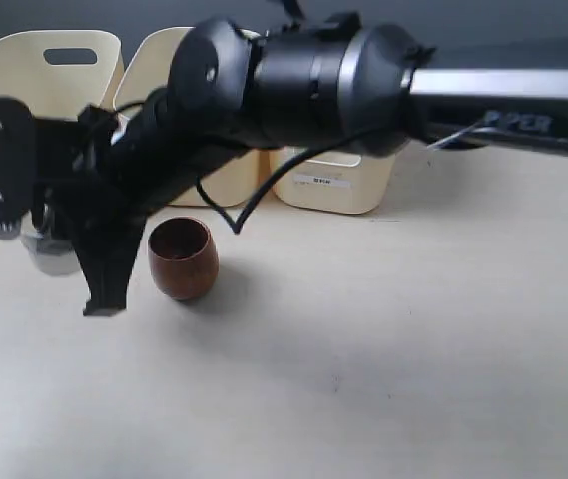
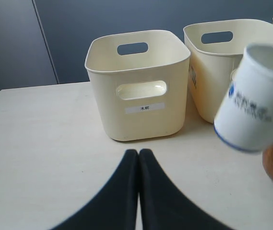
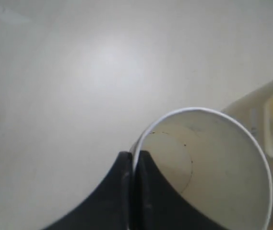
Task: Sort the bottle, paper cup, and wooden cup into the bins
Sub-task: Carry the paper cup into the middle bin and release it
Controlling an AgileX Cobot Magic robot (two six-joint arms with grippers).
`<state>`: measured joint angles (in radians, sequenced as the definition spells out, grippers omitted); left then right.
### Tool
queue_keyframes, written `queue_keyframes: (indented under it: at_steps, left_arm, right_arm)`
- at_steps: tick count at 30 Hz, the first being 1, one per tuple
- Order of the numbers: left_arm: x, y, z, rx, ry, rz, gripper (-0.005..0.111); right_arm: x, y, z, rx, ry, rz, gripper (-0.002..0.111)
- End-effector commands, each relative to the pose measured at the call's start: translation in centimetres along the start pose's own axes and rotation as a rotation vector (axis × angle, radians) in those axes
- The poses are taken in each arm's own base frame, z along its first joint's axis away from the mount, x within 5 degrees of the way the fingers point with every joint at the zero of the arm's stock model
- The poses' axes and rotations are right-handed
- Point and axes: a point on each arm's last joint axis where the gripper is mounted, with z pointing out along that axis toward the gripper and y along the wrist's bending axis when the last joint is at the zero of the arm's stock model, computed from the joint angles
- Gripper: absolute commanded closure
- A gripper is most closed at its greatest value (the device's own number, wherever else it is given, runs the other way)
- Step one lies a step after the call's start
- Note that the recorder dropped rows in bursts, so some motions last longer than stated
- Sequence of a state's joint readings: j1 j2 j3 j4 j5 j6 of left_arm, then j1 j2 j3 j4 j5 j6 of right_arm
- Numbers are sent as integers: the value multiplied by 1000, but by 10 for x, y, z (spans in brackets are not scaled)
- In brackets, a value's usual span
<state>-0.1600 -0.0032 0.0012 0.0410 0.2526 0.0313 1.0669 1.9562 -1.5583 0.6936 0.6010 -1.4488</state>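
Next, my right gripper releases the white paper cup inside the middle cream bin (image 1: 197, 112), behind the brown wooden cup.
My right gripper (image 3: 133, 155) is shut on the rim of the white paper cup (image 3: 208, 167), one finger inside the cup and one outside. The right arm reaches across to the left side of the exterior view, where its gripper (image 1: 104, 299) half hides the paper cup (image 1: 52, 255). In the left wrist view the paper cup (image 2: 254, 110) hangs tilted, with its base off the table. The brown wooden cup (image 1: 182, 257) stands upright just beside it. My left gripper (image 2: 138, 152) is shut and empty, well above the table in front of a bin. The bottle is out of view.
Three cream bins stand in a row at the back: one (image 2: 136, 81) straight ahead of the left gripper, a second (image 2: 222, 62) next to it, a third (image 1: 333, 185) behind the right arm. The right arm (image 1: 293, 80) spans the scene.
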Motion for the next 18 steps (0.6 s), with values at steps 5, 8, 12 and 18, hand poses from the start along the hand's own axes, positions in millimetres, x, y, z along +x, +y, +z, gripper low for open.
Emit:
queue_keyframes:
  at_steps: [5, 8, 12, 18]
  left_arm:
    - [-2, 0, 0, 2, -12, 0, 107]
    - [-2, 0, 0, 2, -12, 0, 107]
    - [-2, 0, 0, 2, -12, 0, 107]
    - [-2, 0, 0, 2, -12, 0, 107]
  right_arm:
    - [-15, -66, -77, 286, -96, 126, 108]
    - [4, -94, -89, 389, -106, 235, 108]
    - [37, -121, -86, 456, -87, 345, 108]
    - [109, -158, -45, 465, -31, 534, 108]
